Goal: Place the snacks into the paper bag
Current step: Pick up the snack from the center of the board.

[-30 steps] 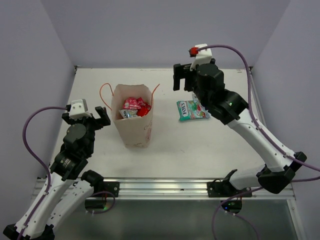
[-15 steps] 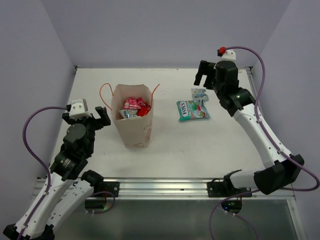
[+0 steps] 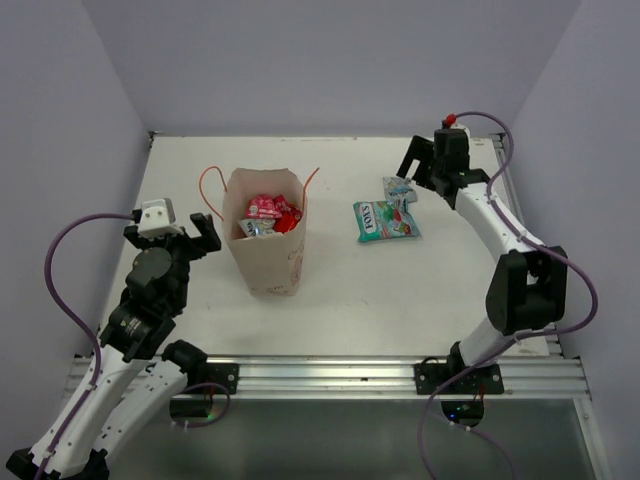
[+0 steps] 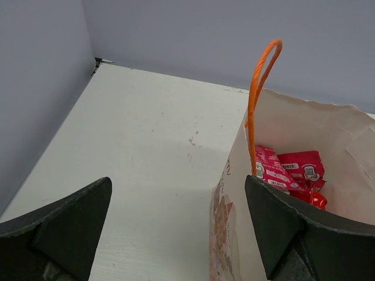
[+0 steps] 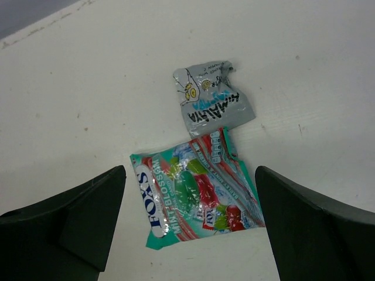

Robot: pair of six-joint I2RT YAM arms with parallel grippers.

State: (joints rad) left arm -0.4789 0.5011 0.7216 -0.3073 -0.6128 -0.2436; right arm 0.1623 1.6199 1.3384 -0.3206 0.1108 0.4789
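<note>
Next, my right gripper needs to go to the grey packet's far end point(image 3: 396, 184) point(image 5: 203, 81), away from the FOX'S packet, and close there beside its yellow drawing.
The paper bag point(image 3: 272, 268) stands upright left of centre with orange cord handles point(image 4: 258, 88), and red snacks point(image 3: 270, 211) lie inside it. In the left wrist view the red packets point(image 4: 288, 167) show past the bag's wall point(image 4: 234, 199). A teal-white FOX'S packet point(image 3: 385, 220) lies flat on the table to the bag's right, and a small grey-blue packet point(image 3: 399, 188) touches its far edge. My right gripper point(image 3: 423, 177) hangs open above these two, with the FOX'S packet point(image 5: 190, 199) and the grey packet point(image 5: 212, 100) below its jaws point(image 5: 190, 174). My left gripper point(image 3: 168, 236) is open and empty, left of the bag point(image 4: 176, 196).
Grey walls close in the white table point(image 3: 360, 290) at the back and both sides. A metal rail point(image 3: 330, 375) runs along the near edge between the arm bases. The right arm's purple cable point(image 3: 575, 300) loops at the right side.
My right arm has swung from near the bag to the back right and come down over the two loose packets. The left arm and the bag have not moved.
</note>
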